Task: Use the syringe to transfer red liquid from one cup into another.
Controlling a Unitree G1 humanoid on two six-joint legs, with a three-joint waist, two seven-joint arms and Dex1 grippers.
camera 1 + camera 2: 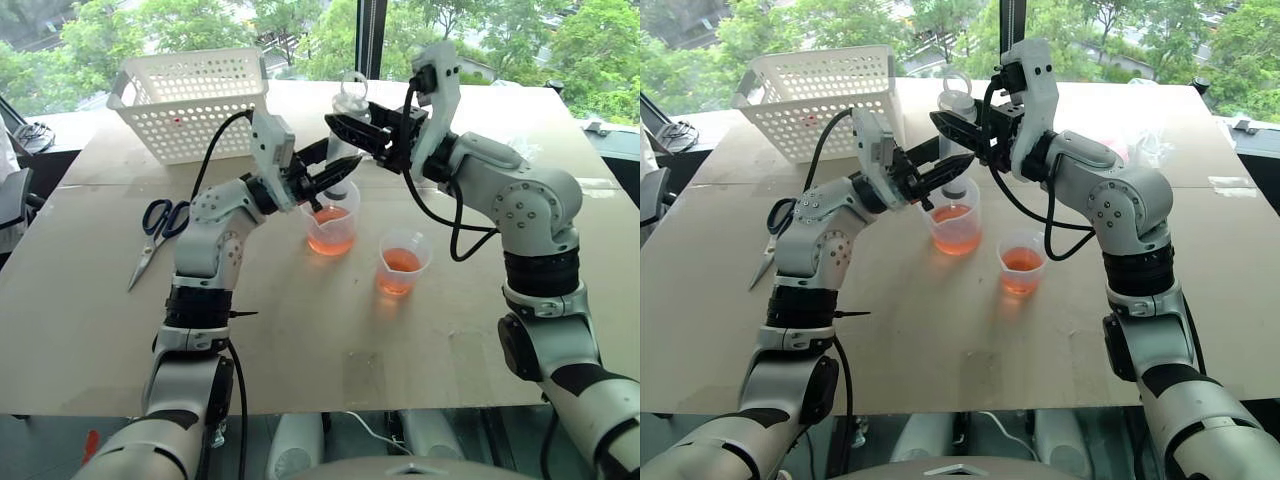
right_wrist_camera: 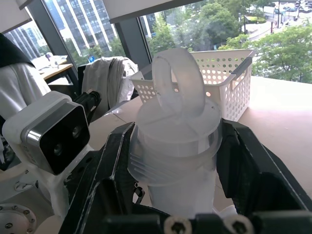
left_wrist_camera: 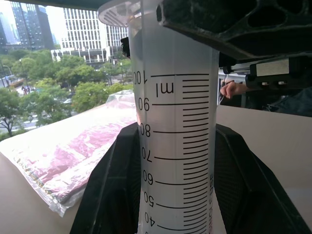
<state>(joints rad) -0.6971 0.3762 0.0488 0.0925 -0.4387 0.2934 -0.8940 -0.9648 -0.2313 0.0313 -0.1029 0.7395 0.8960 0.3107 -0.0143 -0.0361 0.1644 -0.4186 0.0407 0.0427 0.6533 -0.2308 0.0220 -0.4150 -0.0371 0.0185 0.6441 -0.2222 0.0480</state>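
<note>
My left gripper needs to take the syringe's body higher (image 3: pixel 178 97), as my right gripper holds the syringe at its collar and is to move to the plunger ring afterwards.
The syringe (image 1: pixel 345 135) stands upright over the larger cup (image 1: pixel 334 232), ring-topped plunger (image 2: pixel 178 78) pushed down. Its nozzle reaches into the cup, which holds red liquid (image 1: pixel 330 218). My left gripper (image 1: pixel 335 172) is shut on the clear barrel (image 3: pixel 178 146), one black finger (image 3: pixel 112 185) on each side of the gradation marks. From the other side my right gripper (image 1: pixel 338 125) closes around the syringe's top, fingers (image 2: pixel 246 165) against the collar below the ring. The smaller cup (image 1: pixel 403 262), also holding red liquid, stands just right of the larger one.
A white perforated basket (image 1: pixel 195 100) stands at the back left of the table. Black-handled scissors (image 1: pixel 160 228) lie near the left edge. A clear plastic bag (image 1: pixel 520 150) lies at the back right. Bare tabletop (image 1: pixel 330 340) runs in front of the cups.
</note>
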